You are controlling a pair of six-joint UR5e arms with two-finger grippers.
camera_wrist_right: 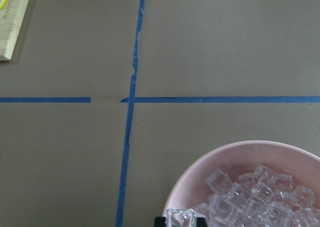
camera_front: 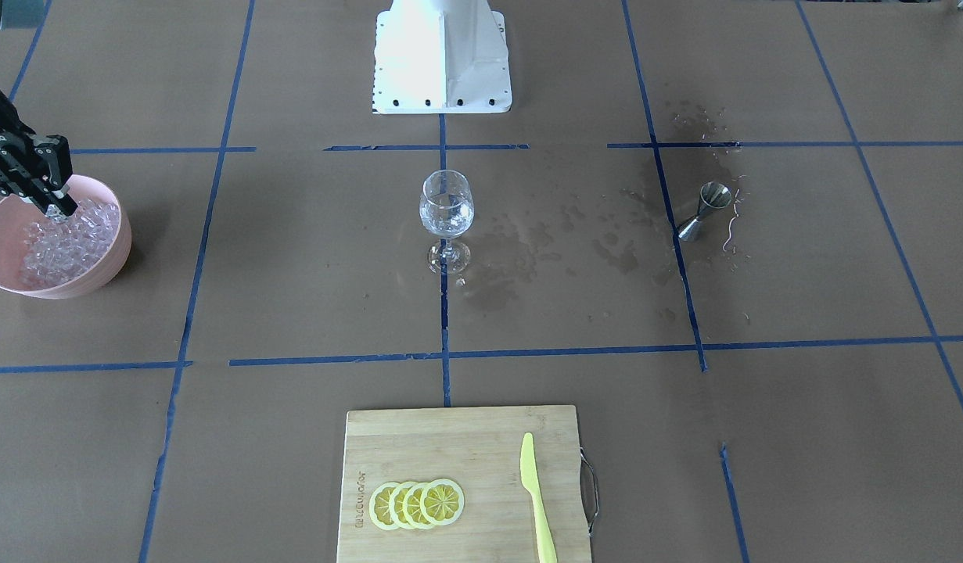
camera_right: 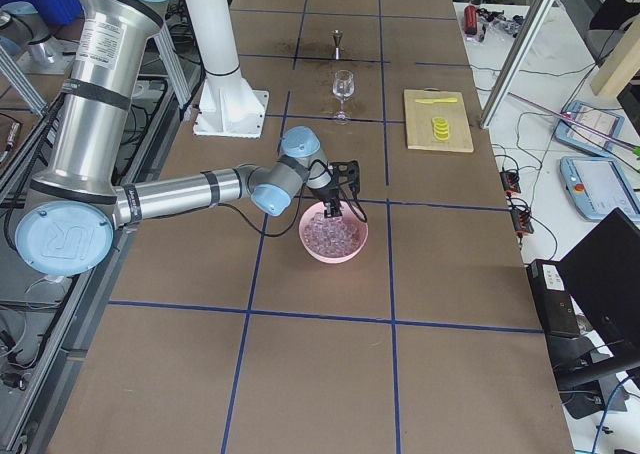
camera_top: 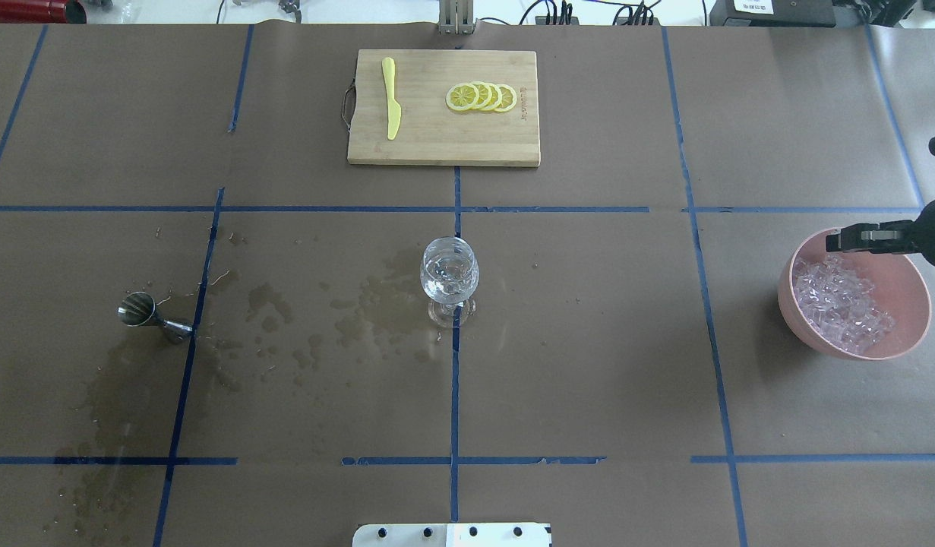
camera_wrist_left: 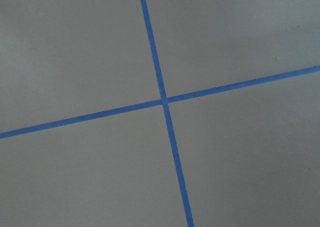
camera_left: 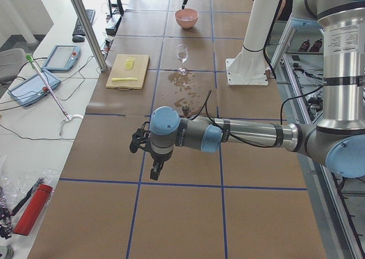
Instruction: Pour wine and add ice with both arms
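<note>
I need to release the ice cube from my right gripper inside the stemmed wine glass (camera_front: 446,201) at the table's middle.
A pink bowl (camera_front: 115,264) holds the ice (camera_front: 66,242), a heap of small clear cubes. My right gripper (camera_front: 59,209) hangs over the bowl's edge, shut on one ice cube (camera_wrist_right: 182,218) just above the heap. In the overhead view the right gripper (camera_top: 833,240) is over the bowl's (camera_top: 800,320) far rim. The stemmed wine glass (camera_front: 447,205) stands at the table's middle with clear liquid in it. A steel jigger (camera_front: 708,207) stands apart on the wet paper. My left gripper (camera_left: 149,159) hovers over bare table far from all of these, and I cannot tell whether it is open or shut.
A wooden cutting board (camera_front: 450,438) with lemon slices (camera_front: 416,504) and a yellow knife (camera_front: 536,496) lies at the operators' edge. The white pedestal (camera_front: 442,55) stands behind the glass. Wet stains (camera_front: 528,250) spread between glass and jigger.
</note>
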